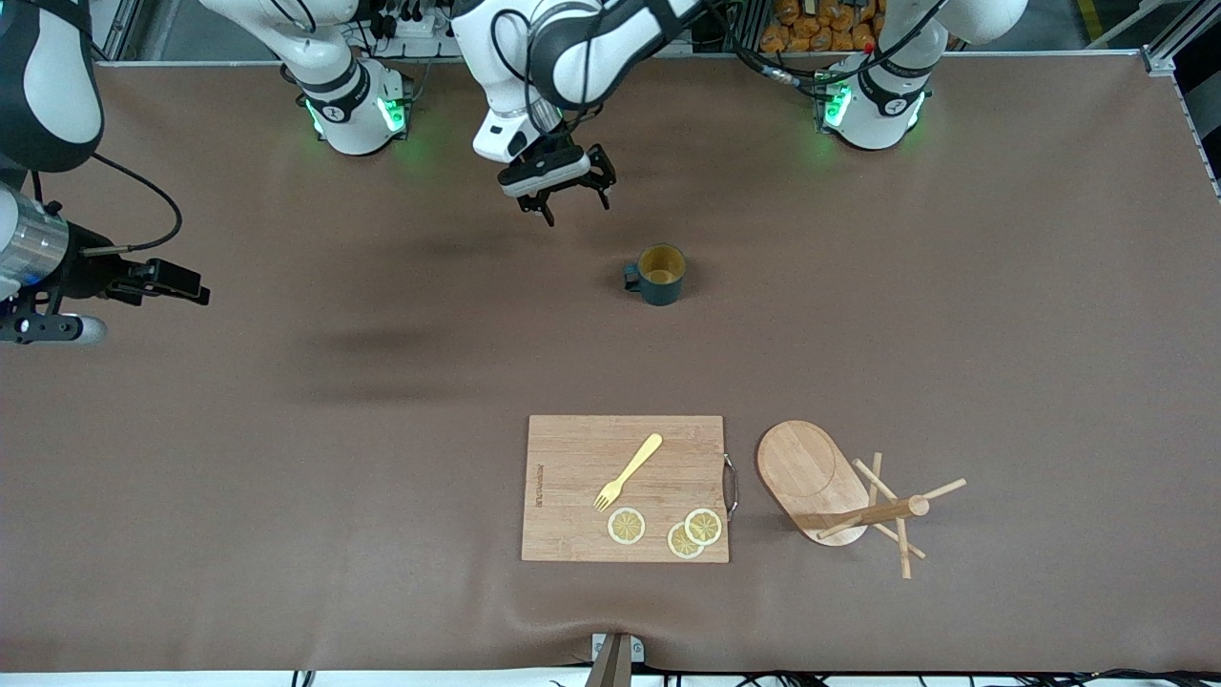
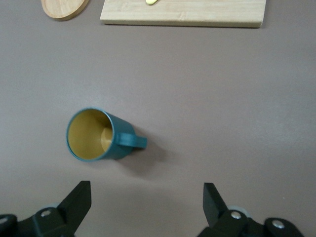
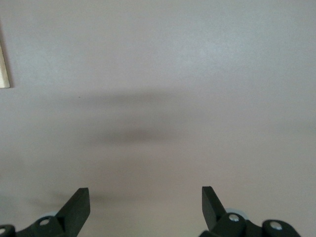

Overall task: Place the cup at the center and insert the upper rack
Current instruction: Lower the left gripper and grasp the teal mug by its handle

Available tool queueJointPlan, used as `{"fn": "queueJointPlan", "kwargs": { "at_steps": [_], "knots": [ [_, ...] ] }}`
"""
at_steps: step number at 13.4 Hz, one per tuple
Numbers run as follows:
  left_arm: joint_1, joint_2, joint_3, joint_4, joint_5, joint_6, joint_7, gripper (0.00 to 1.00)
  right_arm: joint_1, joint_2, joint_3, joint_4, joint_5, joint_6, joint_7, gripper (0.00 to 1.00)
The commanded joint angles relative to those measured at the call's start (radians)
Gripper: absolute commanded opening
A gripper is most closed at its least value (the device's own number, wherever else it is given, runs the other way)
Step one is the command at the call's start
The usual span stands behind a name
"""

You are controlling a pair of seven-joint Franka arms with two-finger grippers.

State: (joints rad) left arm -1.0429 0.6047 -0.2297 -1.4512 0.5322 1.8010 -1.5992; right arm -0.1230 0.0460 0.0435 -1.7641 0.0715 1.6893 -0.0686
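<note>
The dark teal cup has a handle, a loop sticking out from the cup's side. Next, my left gripper should go to that cup and close on the cup's handle (image 1: 631, 277) (image 2: 134, 141).
The dark teal cup (image 1: 660, 275), mustard-yellow inside, stands upright on the brown table covering, its handle toward the right arm's end. It also shows in the left wrist view (image 2: 94, 136). My left gripper (image 1: 577, 208) is open and empty in the air, over bare table beside the cup; its own view (image 2: 147, 190) shows the jaws wide apart. The bamboo mug tree (image 1: 839, 491) stands upright on its base beside the cutting board, nearer the front camera than the cup. My right gripper (image 1: 186, 284) waits open and empty over the right arm's end of the table, as its own view (image 3: 145, 195) shows.
A rectangular wooden cutting board (image 1: 625, 487) lies nearer the front camera than the cup, with a yellow fork (image 1: 630, 470) and lemon slices (image 1: 627, 526) on it. Its edge shows in the left wrist view (image 2: 182, 12), next to the mug tree's base (image 2: 61, 7).
</note>
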Motion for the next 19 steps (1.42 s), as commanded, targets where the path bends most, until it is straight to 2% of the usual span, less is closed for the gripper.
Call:
{"fn": "queueJointPlan", "kwargs": {
  "at_steps": [1,5,8,13,19],
  "knots": [
    [-0.037,0.055,0.007,-0.020,0.102,-0.006,-0.141,1.00,0.014,0.003,0.019,0.093,-0.006,-0.036,-0.001,1.00],
    [-0.066,0.082,0.007,-0.075,0.169,0.004,-0.261,1.00,0.020,0.098,0.016,0.328,-0.027,-0.177,-0.005,1.00],
    [-0.069,0.092,0.007,-0.136,0.267,0.064,-0.392,1.00,0.023,0.095,0.018,0.383,-0.073,-0.203,-0.007,1.00],
    [-0.065,0.127,0.009,-0.208,0.435,0.092,-0.490,1.00,0.006,0.081,0.016,0.379,-0.078,-0.238,-0.001,1.00],
    [-0.046,0.194,0.023,-0.199,0.632,0.116,-0.539,1.00,0.005,-0.013,0.018,0.267,-0.075,-0.192,0.003,1.00]
  ]
}}
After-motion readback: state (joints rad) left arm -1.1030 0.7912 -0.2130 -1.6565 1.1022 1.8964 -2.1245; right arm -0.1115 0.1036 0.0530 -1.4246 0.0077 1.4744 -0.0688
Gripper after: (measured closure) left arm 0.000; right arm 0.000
